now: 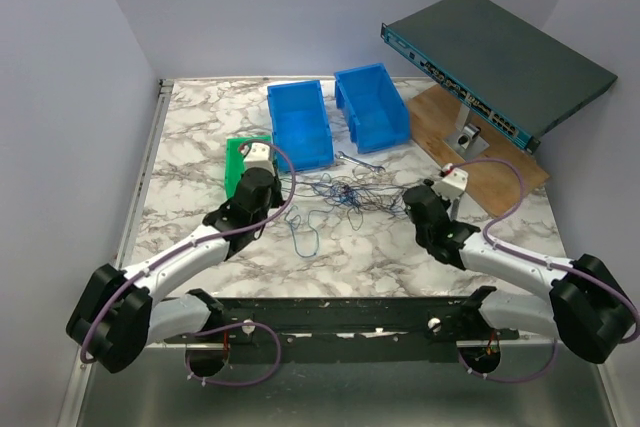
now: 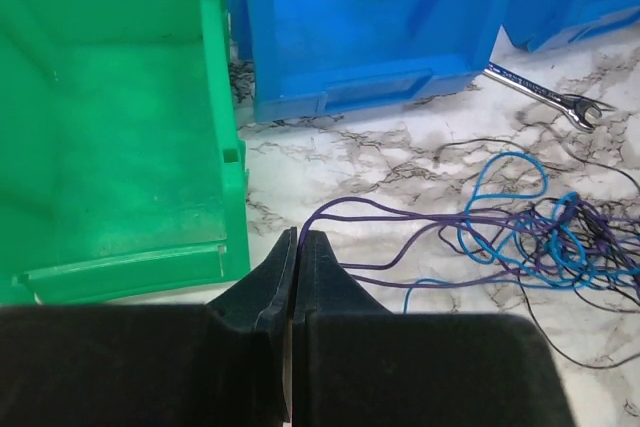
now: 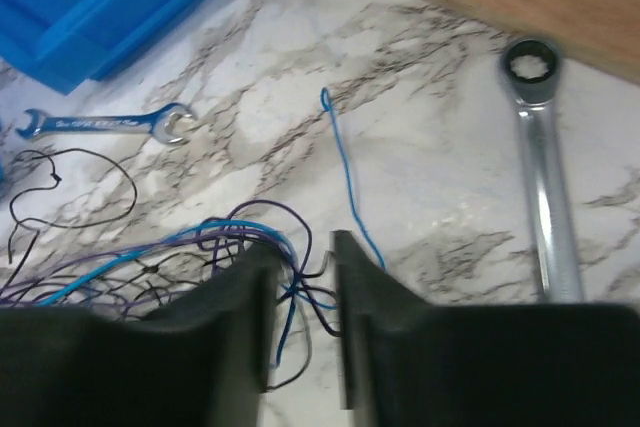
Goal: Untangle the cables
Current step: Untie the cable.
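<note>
I can see the purple cable in my left gripper is stuck in the dense middle of the tangle, so I need to have my right gripper leave the cable's far end and grip nearer the tangle's middle (image 1: 350,193).
The cables (image 1: 352,194) are a tangle of thin blue, purple and dark wires on the marble table between the two arms. My left gripper (image 1: 266,177) sits beside the green bin, left of the tangle. In the left wrist view it (image 2: 299,235) is shut on a purple cable (image 2: 400,209) that runs right into the tangle (image 2: 545,237). My right gripper (image 1: 413,197) is at the tangle's right end. In the right wrist view it (image 3: 303,247) is open, with blue, purple and dark wires (image 3: 230,237) lying between its fingers.
A green bin (image 1: 236,162) and two blue bins (image 1: 300,125) (image 1: 372,107) stand behind the tangle. A small silver wrench (image 2: 545,95) lies near the blue bins. A ratchet wrench (image 3: 545,182) lies right of my right gripper. A wooden board (image 1: 485,147) and a network switch (image 1: 500,62) are at the back right.
</note>
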Controlling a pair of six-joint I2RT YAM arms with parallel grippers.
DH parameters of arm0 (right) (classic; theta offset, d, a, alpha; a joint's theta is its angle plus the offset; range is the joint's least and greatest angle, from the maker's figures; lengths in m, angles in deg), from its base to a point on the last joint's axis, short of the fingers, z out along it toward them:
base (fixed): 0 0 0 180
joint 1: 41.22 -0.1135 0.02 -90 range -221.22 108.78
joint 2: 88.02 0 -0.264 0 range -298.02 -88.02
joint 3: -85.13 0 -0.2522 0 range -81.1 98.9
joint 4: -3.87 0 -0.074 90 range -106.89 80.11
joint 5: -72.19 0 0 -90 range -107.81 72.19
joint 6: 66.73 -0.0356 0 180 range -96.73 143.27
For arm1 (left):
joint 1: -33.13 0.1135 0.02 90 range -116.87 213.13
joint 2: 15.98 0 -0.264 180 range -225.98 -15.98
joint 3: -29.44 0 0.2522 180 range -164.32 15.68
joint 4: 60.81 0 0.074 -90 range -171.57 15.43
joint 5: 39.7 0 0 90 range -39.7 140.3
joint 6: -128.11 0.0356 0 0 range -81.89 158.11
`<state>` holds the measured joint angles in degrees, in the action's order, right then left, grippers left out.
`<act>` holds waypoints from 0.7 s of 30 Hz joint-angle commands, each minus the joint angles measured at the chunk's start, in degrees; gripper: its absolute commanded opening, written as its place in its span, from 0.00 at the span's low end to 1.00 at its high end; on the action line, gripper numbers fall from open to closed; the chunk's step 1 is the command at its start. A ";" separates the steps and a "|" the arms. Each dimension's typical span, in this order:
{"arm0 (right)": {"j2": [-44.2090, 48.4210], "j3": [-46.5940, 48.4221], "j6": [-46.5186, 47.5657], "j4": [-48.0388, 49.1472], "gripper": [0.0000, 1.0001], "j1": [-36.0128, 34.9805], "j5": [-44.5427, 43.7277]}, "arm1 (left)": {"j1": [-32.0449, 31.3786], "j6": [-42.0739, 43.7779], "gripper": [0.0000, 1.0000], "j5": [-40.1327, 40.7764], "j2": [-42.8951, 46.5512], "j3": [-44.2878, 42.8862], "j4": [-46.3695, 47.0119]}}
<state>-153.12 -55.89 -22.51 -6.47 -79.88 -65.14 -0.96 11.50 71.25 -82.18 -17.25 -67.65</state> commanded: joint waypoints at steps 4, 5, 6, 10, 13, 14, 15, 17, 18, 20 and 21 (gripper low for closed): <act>-5.12 3.01 20.81 10.26 0.62 0.33 22.70 | 0.10 5.61 0.00 -14.68 8.35 9.19 15.99; -6.04 3.60 23.17 11.78 0.66 0.33 29.10 | 0.02 5.76 0.00 -16.44 8.09 9.29 16.93; -7.47 4.35 24.36 12.37 0.68 0.29 34.01 | -0.02 5.93 0.00 -17.63 7.39 8.74 16.78; -12.08 7.54 25.82 14.13 0.72 0.20 39.95 | -0.10 6.22 0.00 -20.05 4.71 6.18 14.62; -14.27 9.68 26.08 14.80 0.76 0.25 40.68 | -0.10 6.13 0.00 -20.62 4.54 6.53 15.40; -15.19 10.77 25.97 14.59 0.76 0.21 40.59 | -0.10 6.13 0.00 -20.55 4.50 6.45 15.30; -16.13 11.90 25.82 13.87 0.76 0.25 40.23 | -0.08 6.13 0.00 -20.59 4.42 6.32 15.12; -18.35 14.08 25.79 12.49 0.76 0.27 39.74 | -0.10 6.21 0.00 -20.77 4.44 6.28 15.05; -19.41 14.87 25.74 11.89 0.74 0.25 39.52 | -0.08 6.22 0.00 -20.74 4.41 6.25 15.05; -20.81 15.87 24.87 10.71 0.61 0.25 37.73 | -0.06 6.31 0.00 -20.35 4.58 6.26 14.90; -21.01 15.92 24.04 10.17 0.48 0.25 35.11 | -0.10 6.31 0.00 -19.77 4.80 6.28 14.55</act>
<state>-171.88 -42.01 1.95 5.44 -79.75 -27.59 -0.85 17.08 52.69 -77.43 -9.81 -54.30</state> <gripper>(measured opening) 0.640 0.016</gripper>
